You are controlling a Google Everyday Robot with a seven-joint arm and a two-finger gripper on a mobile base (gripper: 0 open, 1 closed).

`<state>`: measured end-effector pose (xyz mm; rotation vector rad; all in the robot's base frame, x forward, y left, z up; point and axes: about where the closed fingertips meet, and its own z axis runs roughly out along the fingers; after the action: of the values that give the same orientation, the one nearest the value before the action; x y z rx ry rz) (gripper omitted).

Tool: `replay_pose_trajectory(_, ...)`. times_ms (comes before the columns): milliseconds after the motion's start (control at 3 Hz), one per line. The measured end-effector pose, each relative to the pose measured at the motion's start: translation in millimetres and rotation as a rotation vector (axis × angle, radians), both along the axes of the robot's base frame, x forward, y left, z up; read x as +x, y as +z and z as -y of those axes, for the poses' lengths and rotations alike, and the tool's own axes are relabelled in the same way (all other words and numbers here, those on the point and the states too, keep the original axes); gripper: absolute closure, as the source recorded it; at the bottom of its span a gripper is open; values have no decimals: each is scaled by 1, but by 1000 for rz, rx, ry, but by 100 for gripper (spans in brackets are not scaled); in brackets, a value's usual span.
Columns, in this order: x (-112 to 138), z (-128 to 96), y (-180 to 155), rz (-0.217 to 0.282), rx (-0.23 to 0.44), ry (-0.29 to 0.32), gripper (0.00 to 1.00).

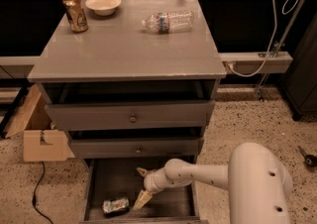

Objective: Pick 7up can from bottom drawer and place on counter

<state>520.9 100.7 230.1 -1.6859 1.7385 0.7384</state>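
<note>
My gripper will close around the 7up can's near half (122, 205), the part nearest to my gripper in the open bottom drawer.
The 7up can (115, 205) lies on its side on the dark floor of the open bottom drawer (176, 209), near its front left. My gripper (142, 186) is inside the drawer, just right of the can. Its two pale fingers are spread apart, one near the back, one reaching down close to the can's right end. It holds nothing. The counter (129, 49) is the broad grey top of the cabinet above.
On the counter stand a gold-brown can (75, 13), a white bowl (103, 4) and a clear plastic bottle (167, 22) lying on its side. Two knobbed drawers (132, 118) sit above the open one. A cardboard box (40, 136) stands on the floor to the left.
</note>
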Motion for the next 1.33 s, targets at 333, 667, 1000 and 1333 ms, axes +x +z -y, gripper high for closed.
replay_pose_trajectory(333, 1, -4, -5, 0, -3, 8, 0)
replay_pose_trajectory(667, 5, -26, -36, 0, -24, 53, 0)
replay_pose_trajectory(1000, 10, -47, -61, 13, -29, 78, 0)
replay_pose_trajectory(1333, 4, -72, -81, 27, -39, 121, 0)
